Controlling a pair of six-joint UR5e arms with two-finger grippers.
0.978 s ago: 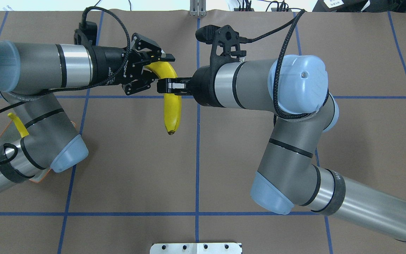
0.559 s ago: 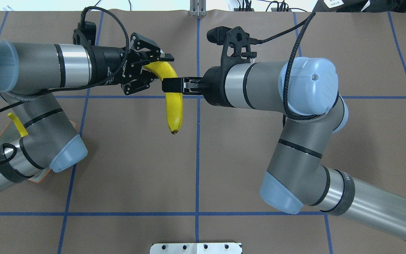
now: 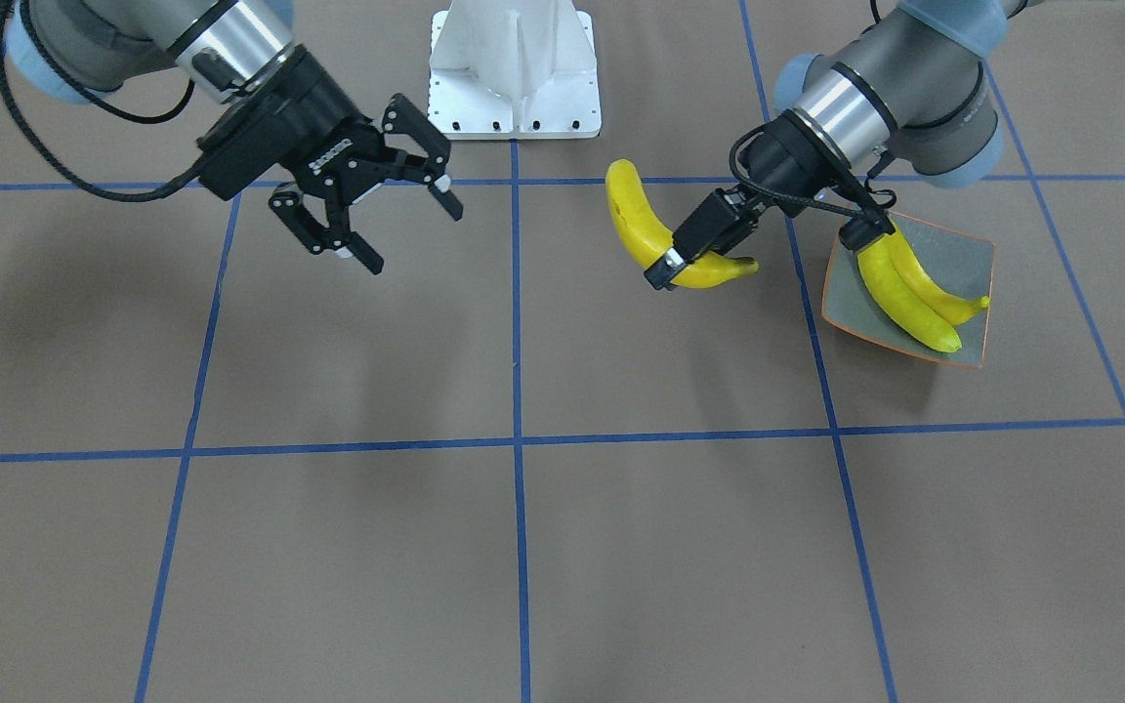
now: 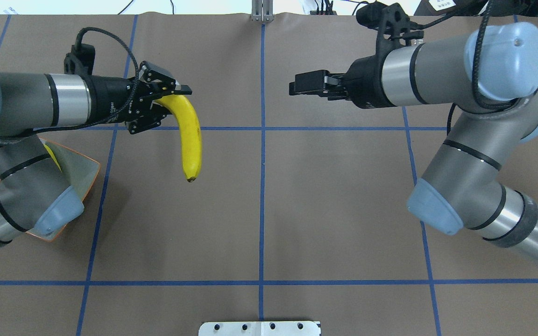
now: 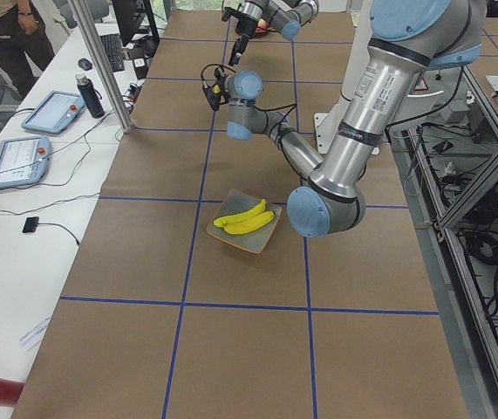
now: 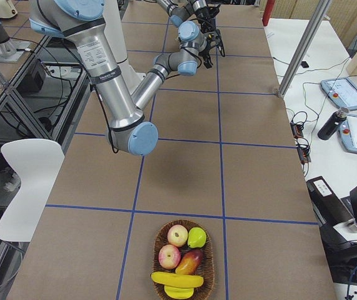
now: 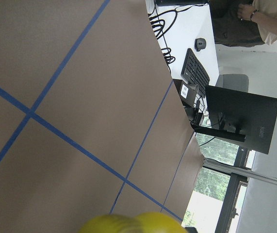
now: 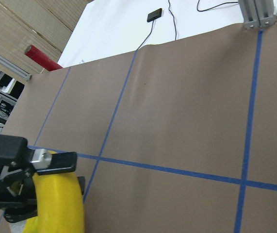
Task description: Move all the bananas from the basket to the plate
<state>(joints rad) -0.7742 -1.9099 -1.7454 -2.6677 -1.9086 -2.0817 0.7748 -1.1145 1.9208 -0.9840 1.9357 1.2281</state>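
Note:
Next, my left gripper lets go of the banana on the plate point(image 3: 891, 305), between the other bananas and the rim facing the white mount.
My left gripper point(image 4: 174, 95) is shut on the stem end of a yellow banana point(image 4: 191, 135), which hangs in the air over the table. In the front view the same gripper point(image 3: 669, 267) holds that banana point(image 3: 636, 227) just beside the plate point(image 3: 969, 252). Two bananas point(image 3: 907, 290) lie on the plate, a square grey-green dish with an orange rim, partly hidden under my left arm in the overhead view point(image 4: 88, 173). My right gripper point(image 3: 414, 237) is open and holds nothing, well away from the banana point(image 4: 296, 87). The basket point(image 6: 160, 244) holds more bananas point(image 6: 177, 280).
The basket also holds two apples point(image 6: 177, 235), a pear point(image 6: 196, 237) and a mango point(image 6: 189, 262); it sits at the table's end on my right. A white mount point(image 3: 514, 68) stands at the robot's base. A person point(image 5: 0, 39) stands beyond the table's far edge.
The right gripper has let go of the banana, opened and drawn back to the right. The left arm has moved left toward the plate with the banana in its grip.

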